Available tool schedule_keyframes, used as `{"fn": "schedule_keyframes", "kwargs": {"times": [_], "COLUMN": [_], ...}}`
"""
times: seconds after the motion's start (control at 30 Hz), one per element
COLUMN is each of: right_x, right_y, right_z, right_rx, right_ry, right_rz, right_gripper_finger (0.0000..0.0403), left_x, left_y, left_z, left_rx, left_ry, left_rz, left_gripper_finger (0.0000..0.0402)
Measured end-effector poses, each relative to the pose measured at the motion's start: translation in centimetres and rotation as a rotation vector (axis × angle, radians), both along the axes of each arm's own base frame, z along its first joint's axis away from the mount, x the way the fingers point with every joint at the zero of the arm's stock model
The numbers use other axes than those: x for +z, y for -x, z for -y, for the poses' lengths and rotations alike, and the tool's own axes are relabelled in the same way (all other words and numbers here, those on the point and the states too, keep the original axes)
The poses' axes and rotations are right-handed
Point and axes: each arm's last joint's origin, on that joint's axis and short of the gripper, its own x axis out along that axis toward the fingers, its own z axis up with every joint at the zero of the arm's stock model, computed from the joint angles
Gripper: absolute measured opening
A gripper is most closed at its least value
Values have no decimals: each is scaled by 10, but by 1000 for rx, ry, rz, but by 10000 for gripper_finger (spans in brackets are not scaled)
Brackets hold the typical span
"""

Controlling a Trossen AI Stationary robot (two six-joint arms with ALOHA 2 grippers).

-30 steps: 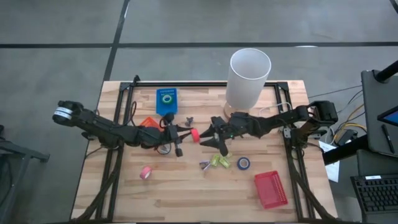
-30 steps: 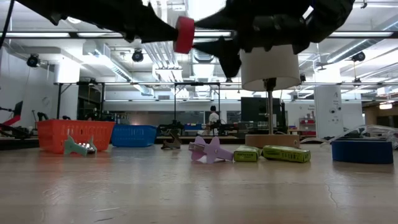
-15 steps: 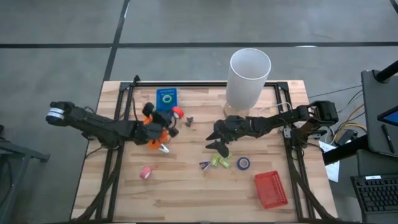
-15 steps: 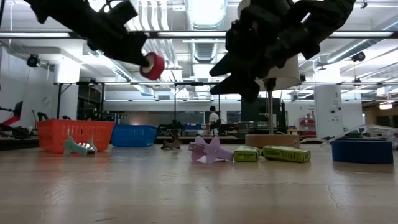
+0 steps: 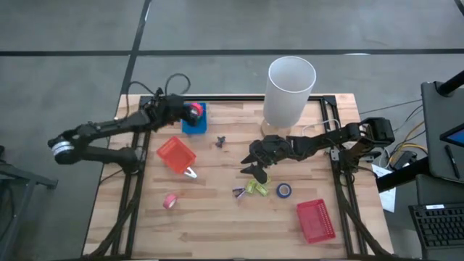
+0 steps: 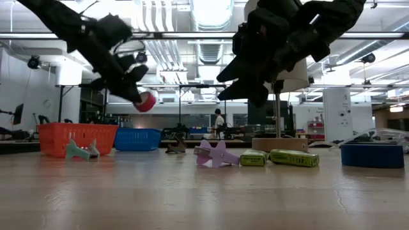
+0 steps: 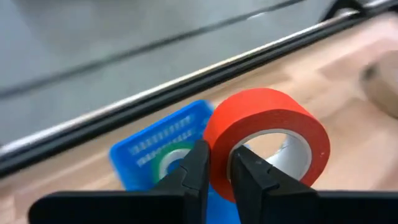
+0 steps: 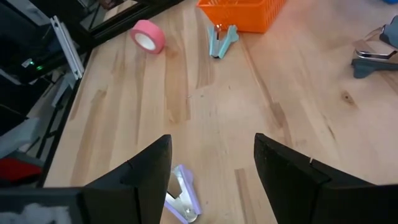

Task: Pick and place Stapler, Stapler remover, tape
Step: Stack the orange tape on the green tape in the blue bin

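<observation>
The robot's left gripper needs to release the red tape roll above the green roll in the blue basket [image 5: 194,113] [image 7: 175,163].
My left gripper [image 5: 190,110] is shut on a red tape roll [image 7: 267,140] and hangs above the blue basket [image 5: 196,126] at the table's far left. A green roll [image 7: 169,160] lies in that basket. In the low view the red roll [image 6: 146,101] is clear of the table. My right gripper [image 5: 255,162] is open and empty above the table's middle, with a purple staple remover [image 8: 183,198] just below it. A pink tape roll [image 5: 170,200] stands on its edge and a blue tape roll [image 5: 283,190] lies flat on the table. Two small yellow-green boxes [image 5: 255,188] lie beside the purple remover [image 5: 238,192]. My left gripper pinches the red roll's wall [image 7: 217,140] at one side, one finger [image 7: 252,174] in front of the hole and one finger [image 7: 196,171] on the outside. The roll is lifted clear, over the blue basket, its hole facing sideways.
An orange basket [image 5: 176,154] with a teal staple remover [image 5: 190,172] beside it stands at the left. A dark staple remover [image 5: 220,139] lies mid-table. A tall white cylinder [image 5: 290,90] stands at the far edge and a red basket [image 5: 316,220] at the near right.
My left gripper has carried the red tape roll from the table's middle toward the far left edge, to above the blue basket, and lower. My right gripper, which stood close to the roll, has drawn back slightly toward the right and stays open.
</observation>
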Motion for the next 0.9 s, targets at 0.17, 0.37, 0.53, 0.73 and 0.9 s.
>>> {"fn": "schedule_keyframes", "kwargs": {"times": [0.17,0.37,0.53,0.73,0.9], "right_x": [0,0,0,0,0], "right_y": [0,0,0,0,0], "right_z": [0,0,0,0,0], "right_rx": [-1,-1,-1,-1,-1], "right_ry": [0,1,1,1,0], "right_rz": [0,1,1,0,0], "right_gripper_finger": [219,219,219,219,219], "left_x": [-10,-22,-28,-35,-36], "left_y": [18,4,-7,-20,-26], "left_z": [-37,-54,-65,-80,-88], "left_rx": [68,18,25,31,31], "left_ry": [121,226,324,363,359], "left_rz": [-1,-109,-204,-255,-278], "left_gripper_finger": [57,44,59,54,53]}}
